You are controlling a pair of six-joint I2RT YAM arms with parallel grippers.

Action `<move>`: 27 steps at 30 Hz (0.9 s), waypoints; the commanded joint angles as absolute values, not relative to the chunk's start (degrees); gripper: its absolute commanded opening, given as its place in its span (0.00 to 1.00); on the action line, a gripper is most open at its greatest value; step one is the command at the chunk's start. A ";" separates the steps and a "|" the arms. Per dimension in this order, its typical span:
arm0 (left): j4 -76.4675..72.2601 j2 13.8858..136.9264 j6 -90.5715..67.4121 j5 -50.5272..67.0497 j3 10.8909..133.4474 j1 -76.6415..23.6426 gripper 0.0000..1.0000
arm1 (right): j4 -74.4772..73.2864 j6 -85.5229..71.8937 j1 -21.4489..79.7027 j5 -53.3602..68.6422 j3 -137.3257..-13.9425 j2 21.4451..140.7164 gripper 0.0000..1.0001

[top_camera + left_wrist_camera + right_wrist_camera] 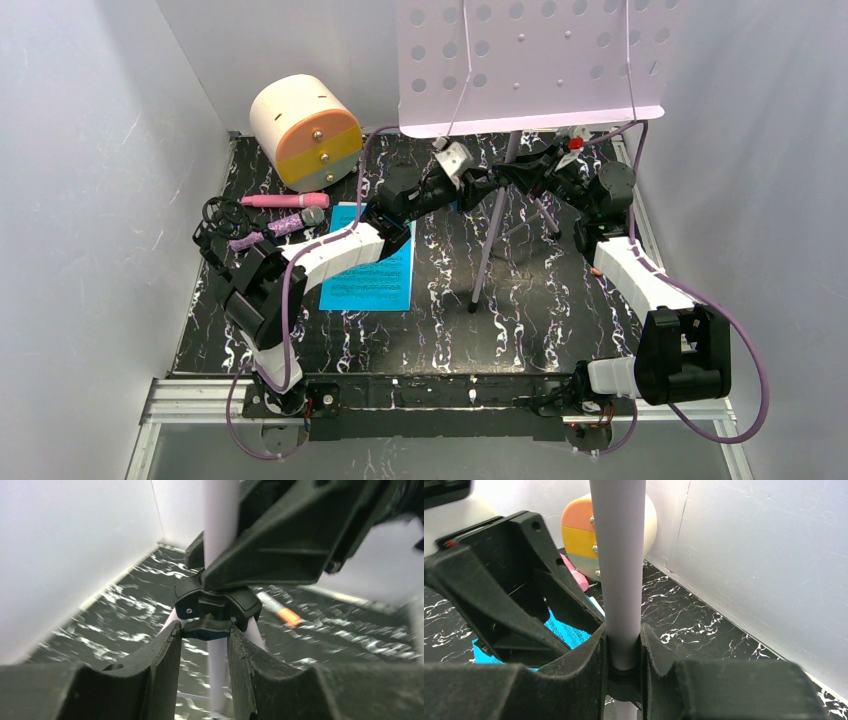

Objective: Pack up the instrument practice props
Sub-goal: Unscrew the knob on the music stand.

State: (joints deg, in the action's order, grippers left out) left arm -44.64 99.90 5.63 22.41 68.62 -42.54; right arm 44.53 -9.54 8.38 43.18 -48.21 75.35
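The black knob lies lengthwise across my left gripper's fingertips, so my left gripper needs to open, roll and pinch the knob's broad sides [206, 635] before it turns the knob.
The lilac perforated music rack [530, 60] stands upright at the back on its pale pole [495, 225]. My left gripper [205, 630] is shut on the black knob [207, 627] of the pole's collar. Just above that collar, my right gripper [623, 635] is shut on the pole [619, 555]. Both grippers meet at the pole from opposite sides in the top view, left gripper [497, 178] and right gripper [530, 172]. A pink microphone [285, 200], a purple silver-headed microphone [290, 225] and black tripods [222, 215] lie at the left. A blue sheet-music page [370, 265] lies under my left arm.
A cream cylinder box [305, 130] with an orange-and-grey face stands at the back left. White walls close in the black marbled mat [540, 310] on three sides. The rack's tripod legs [520, 225] spread over the mat's middle. A white stick with an orange tip [285, 614] lies beyond the collar.
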 commanded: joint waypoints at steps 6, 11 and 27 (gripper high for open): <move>-42.52 92.95 -52.97 15.43 65.23 -40.95 0.00 | 38.17 -9.19 8.35 41.37 -49.51 77.30 0.01; -45.34 94.93 -73.98 15.60 65.00 -40.78 0.00 | 35.97 -9.53 8.28 41.31 -50.80 78.02 0.01; -39.27 84.55 -28.03 9.42 60.81 -40.74 0.51 | 34.71 -9.03 8.29 42.48 -51.56 78.76 0.01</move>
State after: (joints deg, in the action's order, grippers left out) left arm -40.23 91.92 -51.68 13.45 63.37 -40.71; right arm 41.58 -8.97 8.80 43.55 -50.52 76.55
